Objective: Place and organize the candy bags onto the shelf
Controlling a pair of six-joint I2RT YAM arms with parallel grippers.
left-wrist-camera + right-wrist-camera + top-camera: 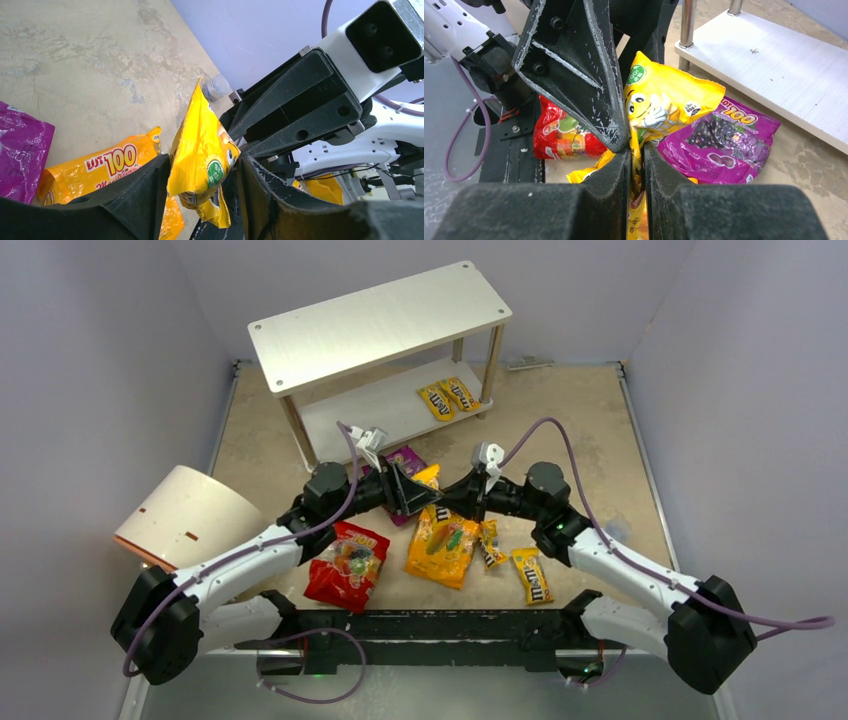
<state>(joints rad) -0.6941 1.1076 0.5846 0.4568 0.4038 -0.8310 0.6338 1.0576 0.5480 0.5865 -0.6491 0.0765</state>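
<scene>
The yellow M&M's packet bunches up and bends at the fingers of my right gripper, so my left gripper will hold it straight while my right gripper takes hold of its lower end [635,221] again.
A yellow M&M's packet [430,478] hangs above the table's middle between both grippers. My right gripper [636,150] is shut on the lower end of this packet [664,100]. My left gripper [202,160] has its fingers pressed against both side edges of the same packet [200,145]. Below lie the purple bag [719,140], the red bag [347,565] and the orange bag [443,545]. Two small yellow packets [448,397] rest on the lower board of the shelf [380,325]. Two more [531,575] lie at front right.
A cream cylinder with an orange rim [185,515] lies on its side at the left. The shelf's lower board [774,65] and a leg stand just beyond the purple bag. Grey walls close in the table on three sides.
</scene>
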